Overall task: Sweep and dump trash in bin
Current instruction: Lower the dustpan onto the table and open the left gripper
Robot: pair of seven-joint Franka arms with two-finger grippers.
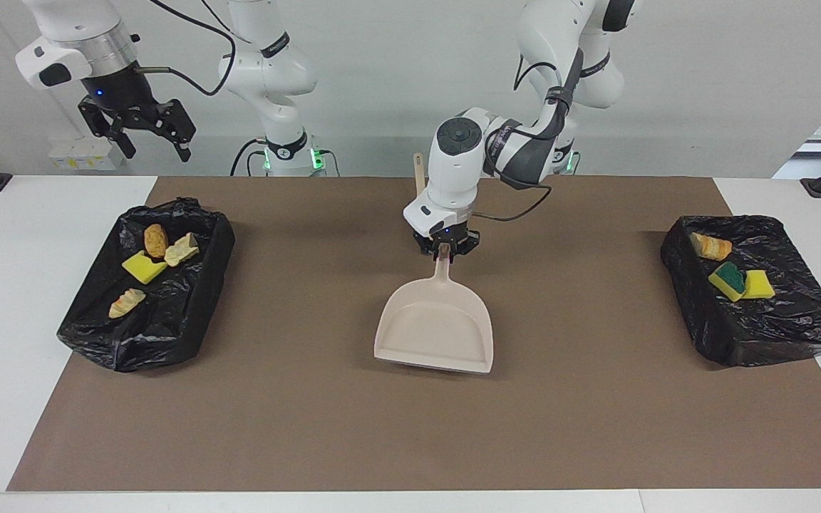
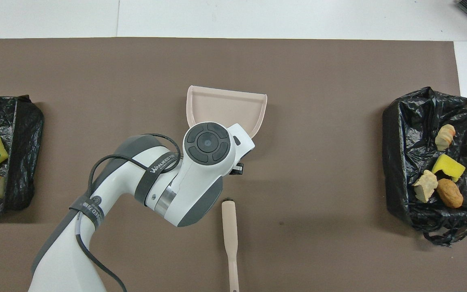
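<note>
My left gripper needs to release the beige dustpan on the mat, lined up with the beige hand brush (image 2: 229, 138).
My left gripper (image 1: 444, 251) is shut on the handle of the beige dustpan (image 1: 435, 331), which lies low over the middle of the brown mat with its mouth pointing away from the robots. The dustpan (image 2: 225, 106) holds nothing. All the trash lies in two black-lined bins. The bin (image 1: 189, 313) at the right arm's end holds a yellow sponge (image 1: 142, 266) and three tan lumps (image 1: 156, 240). The bin (image 1: 760, 335) at the left arm's end holds a green-backed sponge (image 1: 729, 279), a yellow sponge (image 1: 760, 283) and an orange-tan lump (image 1: 712, 246). My right gripper (image 1: 157, 148) hangs open, high over its bin's near edge.
A beige hand brush (image 2: 229, 239) lies on the mat nearer to the robots than the dustpan, its bristles toward the pan. The left arm (image 2: 168, 182) stretches low over the mat beside it. White table surface (image 1: 18, 299) borders the mat at both ends.
</note>
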